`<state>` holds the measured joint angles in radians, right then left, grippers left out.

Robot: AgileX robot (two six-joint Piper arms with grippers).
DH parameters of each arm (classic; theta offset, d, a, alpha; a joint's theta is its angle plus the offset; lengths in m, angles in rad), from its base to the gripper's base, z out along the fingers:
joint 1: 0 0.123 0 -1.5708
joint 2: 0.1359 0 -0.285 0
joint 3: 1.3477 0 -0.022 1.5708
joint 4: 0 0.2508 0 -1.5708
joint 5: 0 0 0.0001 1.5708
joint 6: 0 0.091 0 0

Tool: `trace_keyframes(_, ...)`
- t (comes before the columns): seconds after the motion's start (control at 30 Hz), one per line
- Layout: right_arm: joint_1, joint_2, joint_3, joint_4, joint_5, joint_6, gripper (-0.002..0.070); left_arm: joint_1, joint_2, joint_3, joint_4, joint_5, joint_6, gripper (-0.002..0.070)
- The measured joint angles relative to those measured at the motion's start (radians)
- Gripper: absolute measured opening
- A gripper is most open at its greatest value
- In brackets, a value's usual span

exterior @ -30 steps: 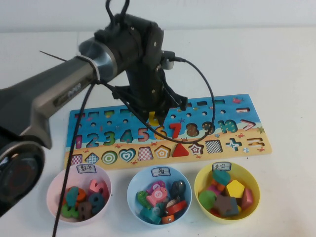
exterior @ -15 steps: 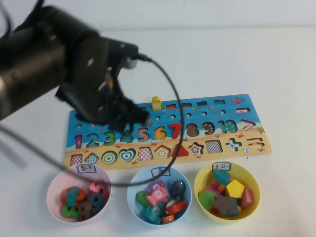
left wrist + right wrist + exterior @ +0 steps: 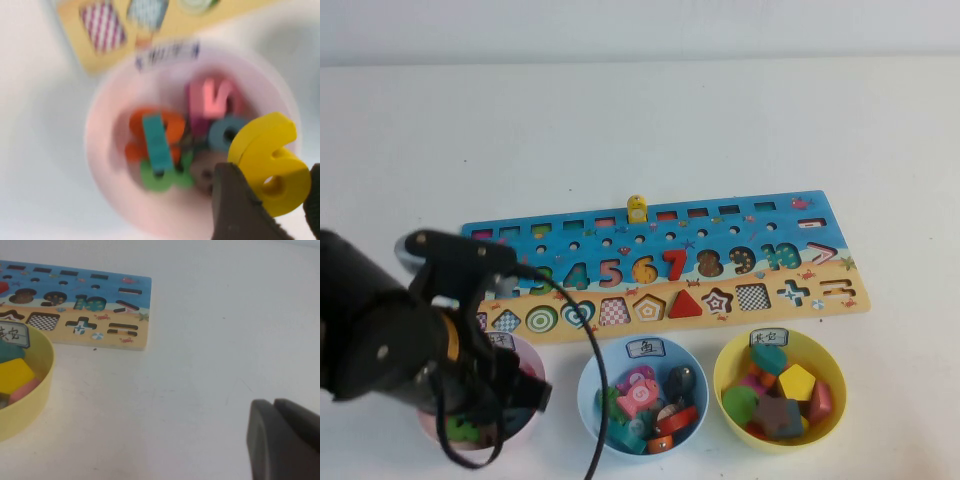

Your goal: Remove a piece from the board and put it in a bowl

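The yellow "6" piece will go from my left gripper down into the pink bowl (image 3: 484, 402) (image 3: 193, 141) between the teal and dark blue pieces.
My left gripper (image 3: 272, 196) is shut on the yellow "6" piece (image 3: 267, 165) and holds it just above the pink bowl (image 3: 107, 165), over the side away from the board. In the high view the left arm covers most of the pink bowl (image 3: 532, 362) at the front left and hides the piece. Several number pieces lie in the bowl. The board (image 3: 740, 215) lies across the middle of the table, behind the bowls. My right gripper (image 3: 274, 405) is shut and empty over bare table to the right of the board (image 3: 140, 315); it is out of the high view.
A light blue bowl (image 3: 592, 378) and a yellow bowl (image 3: 724, 368), both holding pieces, stand to the right of the pink one. A tiny yellow peg piece (image 3: 637, 208) sits on the board's far edge. The left arm's black cable hangs across the blue bowl's left side.
My left arm has swung from above the board's middle toward the front left and now hangs over the pink bowl with the yellow 6.
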<state>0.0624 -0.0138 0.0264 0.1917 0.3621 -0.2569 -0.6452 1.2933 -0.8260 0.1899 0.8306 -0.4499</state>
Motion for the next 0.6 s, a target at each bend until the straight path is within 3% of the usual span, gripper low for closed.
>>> trace_keyframes(0.23, 0.0, 0.0, 0.0, 0.0, 0.0, 0.0, -0.0017, 0.007, 0.0, 0.079, -0.004, -0.043, -0.072, 0.0245)
trace_keyframes(0.6, 0.0, 0.0, 0.0, 0.0, 0.0, 0.0, -0.0017, 0.105, 0.048, 0.08, -0.007, -0.093, -0.09, 0.0245)
